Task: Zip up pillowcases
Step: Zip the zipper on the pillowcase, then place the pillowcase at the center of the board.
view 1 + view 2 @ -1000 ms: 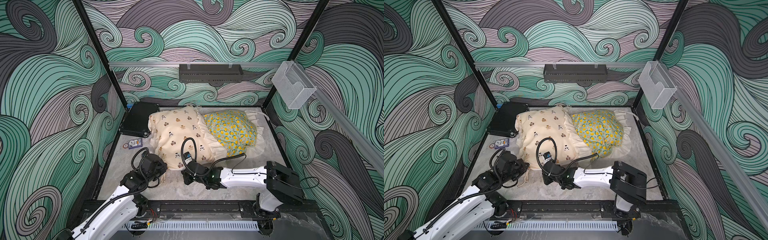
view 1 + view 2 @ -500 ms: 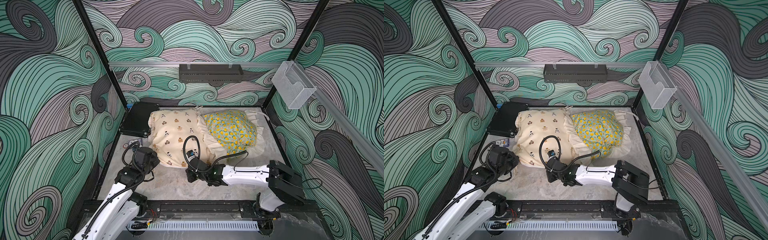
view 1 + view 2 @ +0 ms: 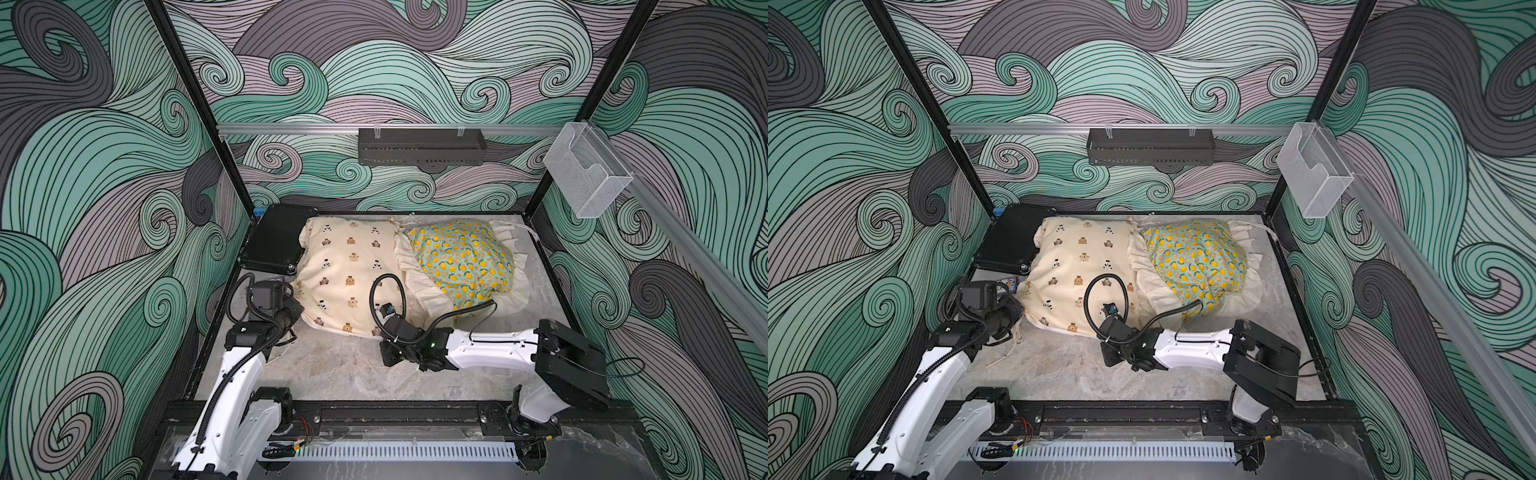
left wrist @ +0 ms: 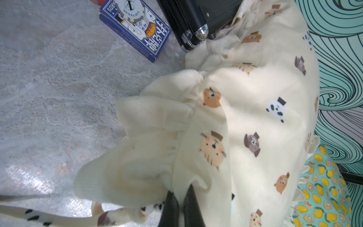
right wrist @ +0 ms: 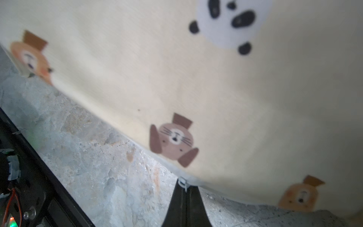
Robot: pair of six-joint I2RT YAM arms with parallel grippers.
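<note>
The cream pillowcase fabric, now held at the pillowcase's near left corner, will be let go by my left gripper only a few centimetres from where it is now, still at that corner (image 3: 280,318) (image 4: 90,179) of the cream pillowcase.
The cream pillowcase (image 3: 349,270) (image 3: 1079,266) printed with bears and pandas lies mid-table, and the teal lemon pillowcase (image 3: 461,257) (image 3: 1200,253) rests against its right side. My left gripper (image 4: 181,193) (image 3: 296,311) is shut on the cream ruffle fabric (image 4: 137,171) at the cream pillowcase's near left corner. My right gripper (image 5: 185,184) (image 3: 385,349) is shut on the small metal zipper pull (image 5: 182,182) at that pillowcase's near edge, low over the table. The zipper line itself is mostly hidden under the fabric edge.
A flat black case (image 3: 274,245) lies at the back left, touching the cream pillowcase. A blue card deck (image 4: 137,29) with a poker chip (image 4: 129,7) on it sits beside the case. A black rack (image 3: 419,145) and a clear holder (image 3: 582,174) hang on the walls.
My left gripper has drawn the cream corner leftward and away from the front rail. My right gripper has shifted slightly right along the near edge. The cream pillowcase now lies stretched longer.
</note>
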